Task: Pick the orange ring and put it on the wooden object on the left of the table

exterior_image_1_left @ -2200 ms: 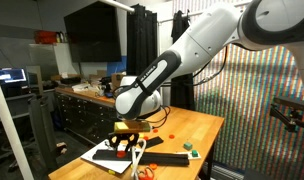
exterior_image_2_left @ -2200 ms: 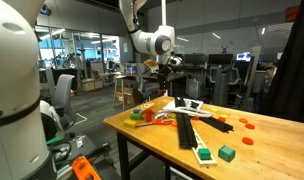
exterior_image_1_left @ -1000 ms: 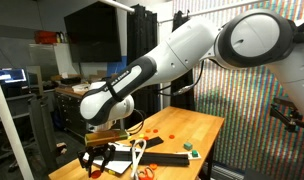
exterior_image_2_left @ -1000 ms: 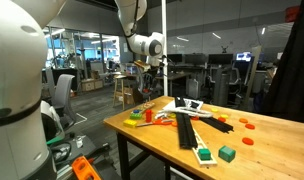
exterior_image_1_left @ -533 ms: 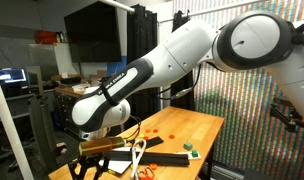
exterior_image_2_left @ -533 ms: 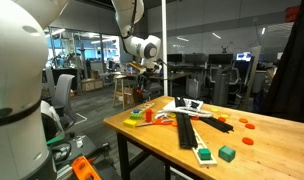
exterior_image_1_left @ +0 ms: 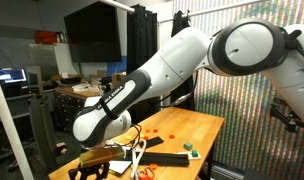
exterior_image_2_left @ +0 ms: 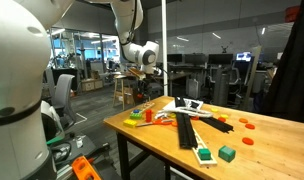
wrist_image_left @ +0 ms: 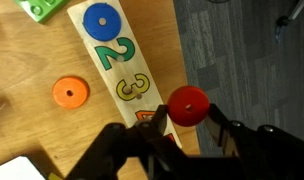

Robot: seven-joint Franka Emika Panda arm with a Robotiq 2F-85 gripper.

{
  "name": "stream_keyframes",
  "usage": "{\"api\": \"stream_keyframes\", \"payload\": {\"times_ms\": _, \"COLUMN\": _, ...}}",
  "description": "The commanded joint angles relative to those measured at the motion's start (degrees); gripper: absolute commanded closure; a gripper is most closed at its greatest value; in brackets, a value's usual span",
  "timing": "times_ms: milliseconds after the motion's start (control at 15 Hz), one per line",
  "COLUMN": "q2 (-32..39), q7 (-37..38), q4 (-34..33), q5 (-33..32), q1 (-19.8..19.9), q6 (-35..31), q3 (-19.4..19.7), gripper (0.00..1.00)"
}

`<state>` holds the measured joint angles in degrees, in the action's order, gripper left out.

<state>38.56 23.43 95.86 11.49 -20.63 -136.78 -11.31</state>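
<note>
The robot's gripper should release the small red-orange ring on the wooden number board's bare peg (exterior_image_1_left: 103, 173) (wrist_image_left: 145, 88) beside the yellow digit.
In the wrist view my gripper (wrist_image_left: 188, 112) is shut on a small flat red-orange ring (wrist_image_left: 188, 102) with a centre hole, held above the table near its edge. Beside it lies a long wooden number board (wrist_image_left: 117, 50) with a blue disc (wrist_image_left: 98, 20) on one peg and bare pegs at the 2 and 3. A second orange ring (wrist_image_left: 69, 93) lies flat on the table beside the board. In both exterior views the gripper (exterior_image_1_left: 92, 160) (exterior_image_2_left: 144, 85) hangs over the table, near its end.
A green block (wrist_image_left: 42, 8) lies by the board's end. An exterior view shows black and white flat pieces (exterior_image_2_left: 192, 110), a green block (exterior_image_2_left: 226, 153) and small orange pieces (exterior_image_2_left: 244, 125) on the wooden table (exterior_image_2_left: 162, 150). Workbenches stand behind.
The arm has swung away from the middle of the table toward its end and sunk lower, with the ring still held between the fingers.
</note>
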Motion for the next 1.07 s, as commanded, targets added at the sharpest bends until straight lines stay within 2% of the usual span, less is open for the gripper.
{"api": "stream_keyframes", "payload": {"times_ms": 0, "q2": 0.28, "q7": 1.49, "q4": 1.85, "q5": -1.4, "q1": -1.66, "q6": -4.77, "q3": 2.36, "gripper": 0.81}}
{"api": "stream_keyframes", "payload": {"times_ms": 400, "q2": -0.21, "q7": 2.12, "q4": 4.46, "q5": -2.18, "q1": -2.3, "q6": -7.06, "q3": 4.05, "gripper": 0.81}}
{"api": "stream_keyframes", "payload": {"times_ms": 1000, "q2": -1.34, "q7": 2.6, "q4": 6.73, "q5": -2.35, "q1": -2.33, "q6": -8.23, "q3": 4.02, "gripper": 0.81}}
